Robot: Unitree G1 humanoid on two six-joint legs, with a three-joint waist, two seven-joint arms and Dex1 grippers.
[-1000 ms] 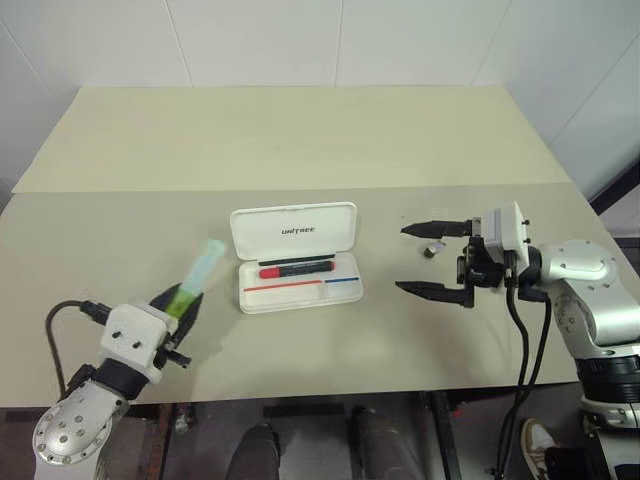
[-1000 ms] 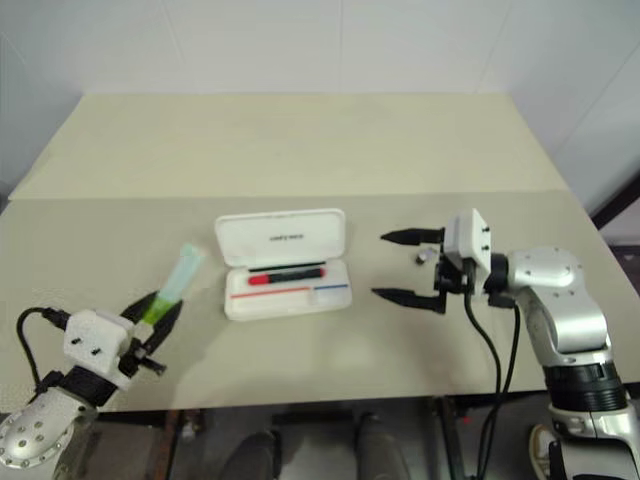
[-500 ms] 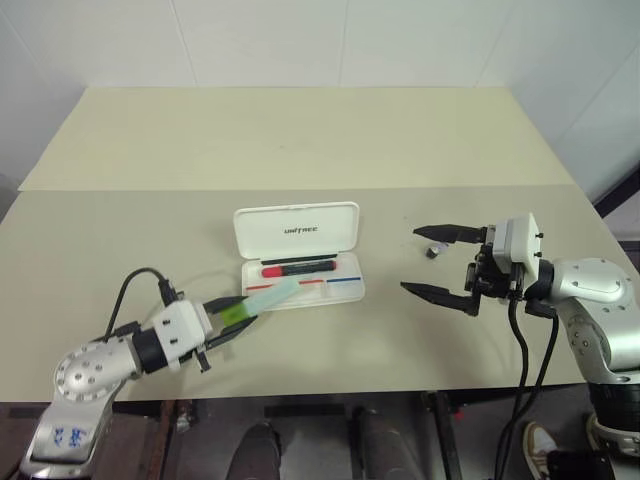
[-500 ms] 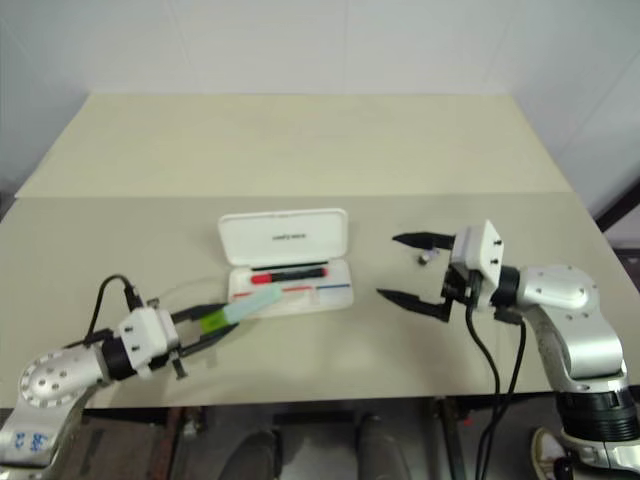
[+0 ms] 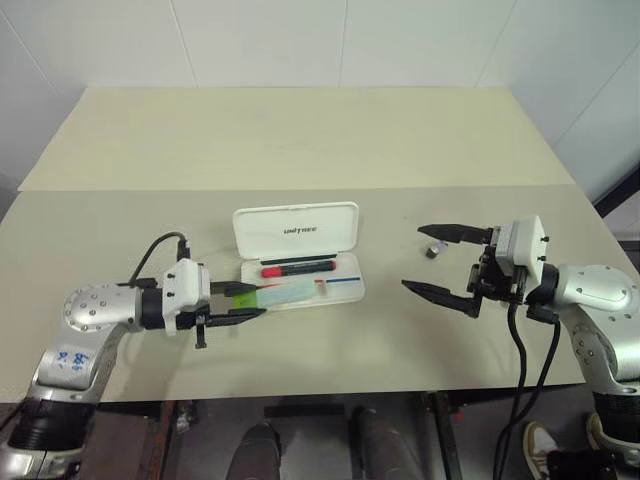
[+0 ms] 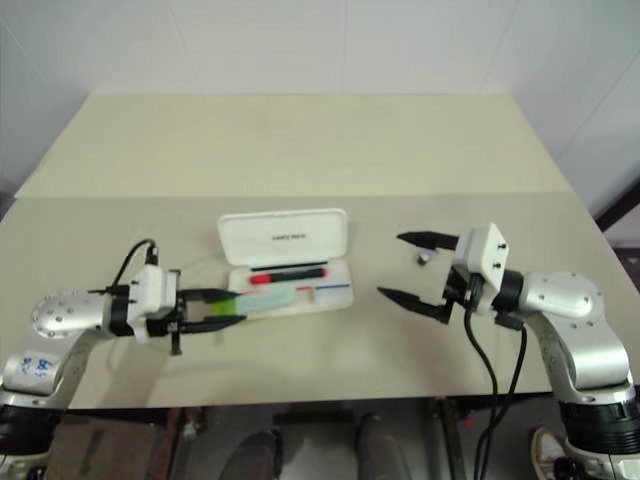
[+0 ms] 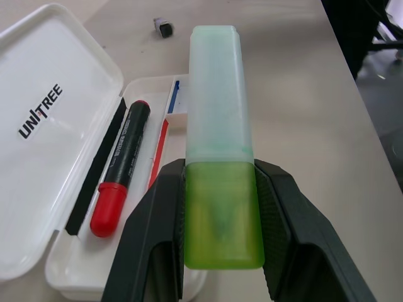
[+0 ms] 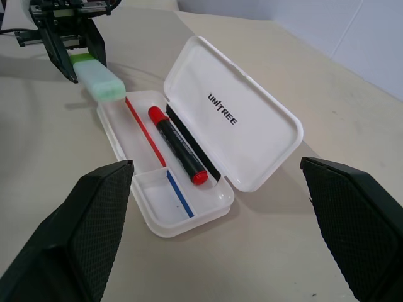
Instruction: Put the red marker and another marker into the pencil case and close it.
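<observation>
I should let go of the other marker with my left gripper in the tray's long front compartment (image 5: 287, 289) (image 7: 168, 185), next to the red marker.
The white pencil case (image 5: 296, 231) lies open in the middle of the table, lid back, "UNITREE" lettering showing. The red marker (image 5: 297, 269) rests inside the tray along the hinge side. My left gripper (image 5: 236, 301) is shut on the bright green end of the other marker (image 5: 288, 293), holding it level. Its pale end (image 7: 215, 94) reaches over the tray's front left part; I cannot tell whether it touches the case. My right gripper (image 5: 414, 258) stands open to the right of the case, nothing between its fingers (image 8: 94, 214).
A small dark and silver cap-like piece (image 5: 435, 249) lies on the table beside the right gripper's far finger. The tray has a small divided pocket (image 8: 170, 201) at its right end. The table's front edge runs close below both arms.
My left arm swung the green marker from the table's left side over to the case and turned it from pointing away to pointing right. The right gripper stayed open, nearly still.
</observation>
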